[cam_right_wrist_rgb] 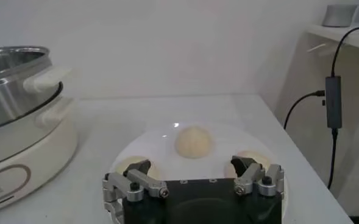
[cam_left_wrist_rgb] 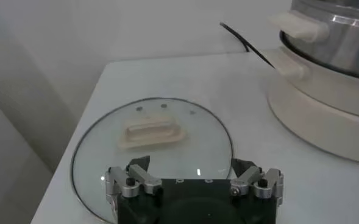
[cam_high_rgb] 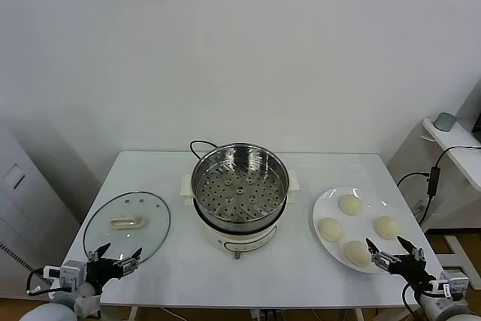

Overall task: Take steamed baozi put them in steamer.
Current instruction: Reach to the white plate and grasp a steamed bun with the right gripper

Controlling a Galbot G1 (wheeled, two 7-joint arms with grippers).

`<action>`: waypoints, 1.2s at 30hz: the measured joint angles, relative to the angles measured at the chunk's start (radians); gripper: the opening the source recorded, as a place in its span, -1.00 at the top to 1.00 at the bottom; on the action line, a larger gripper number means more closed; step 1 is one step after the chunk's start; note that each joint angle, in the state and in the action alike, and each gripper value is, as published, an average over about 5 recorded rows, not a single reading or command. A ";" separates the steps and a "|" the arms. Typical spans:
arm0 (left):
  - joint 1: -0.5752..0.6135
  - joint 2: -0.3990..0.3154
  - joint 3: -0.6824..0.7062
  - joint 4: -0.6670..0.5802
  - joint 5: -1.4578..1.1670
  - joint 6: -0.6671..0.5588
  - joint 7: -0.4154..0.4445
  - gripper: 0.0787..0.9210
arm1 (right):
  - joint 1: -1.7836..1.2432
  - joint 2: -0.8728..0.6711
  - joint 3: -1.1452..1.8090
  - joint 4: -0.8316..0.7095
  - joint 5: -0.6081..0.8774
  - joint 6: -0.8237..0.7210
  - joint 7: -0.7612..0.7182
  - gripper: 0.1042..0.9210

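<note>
The baozi [cam_high_rgb: 350, 204] [cam_right_wrist_rgb: 194, 142] closest to the wall on the white plate is next for my right gripper, which should go there and close around that baozi's sides.
The steamer [cam_high_rgb: 239, 193], a shiny steel pot with a perforated tray on a white base, stands empty at the table's centre; it also shows in the wrist views [cam_left_wrist_rgb: 331, 61] [cam_right_wrist_rgb: 21, 115]. Several pale steamed baozi [cam_high_rgb: 350, 204] lie on a white plate [cam_high_rgb: 359, 225] to its right. My right gripper [cam_high_rgb: 385, 244] hovers open at the plate's near edge, with one baozi [cam_right_wrist_rgb: 194, 141] just beyond its jaws [cam_right_wrist_rgb: 191, 163]. Over the front edge of the glass lid, my left gripper [cam_high_rgb: 119, 250] [cam_left_wrist_rgb: 190, 163] is open and holds nothing.
A round glass lid [cam_high_rgb: 126, 223] [cam_left_wrist_rgb: 152, 152] lies flat on the table's left side. The steamer's black cable [cam_high_rgb: 199, 144] loops behind the pot. A side shelf with a hanging cable [cam_high_rgb: 443, 167] stands off the table's right edge.
</note>
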 measured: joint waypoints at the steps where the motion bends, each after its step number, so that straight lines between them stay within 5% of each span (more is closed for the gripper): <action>1: 0.000 0.000 0.000 0.000 0.000 0.000 0.000 -0.77 | 0.000 0.000 0.000 0.000 0.000 -0.001 0.000 -0.76; 12: -0.002 0.000 0.001 0.001 0.000 0.000 0.000 -0.77 | 0.042 -0.019 0.016 -0.020 -0.097 0.010 -0.014 -0.76; 27: -0.024 0.002 0.014 0.004 -0.001 0.009 0.005 -0.77 | 0.315 -0.137 -0.052 -0.189 -0.767 0.145 -0.120 -0.76; 36: -0.022 0.003 0.015 0.016 0.014 0.019 0.005 -0.77 | 0.562 -0.245 -0.190 -0.349 -0.939 0.218 -0.347 -0.76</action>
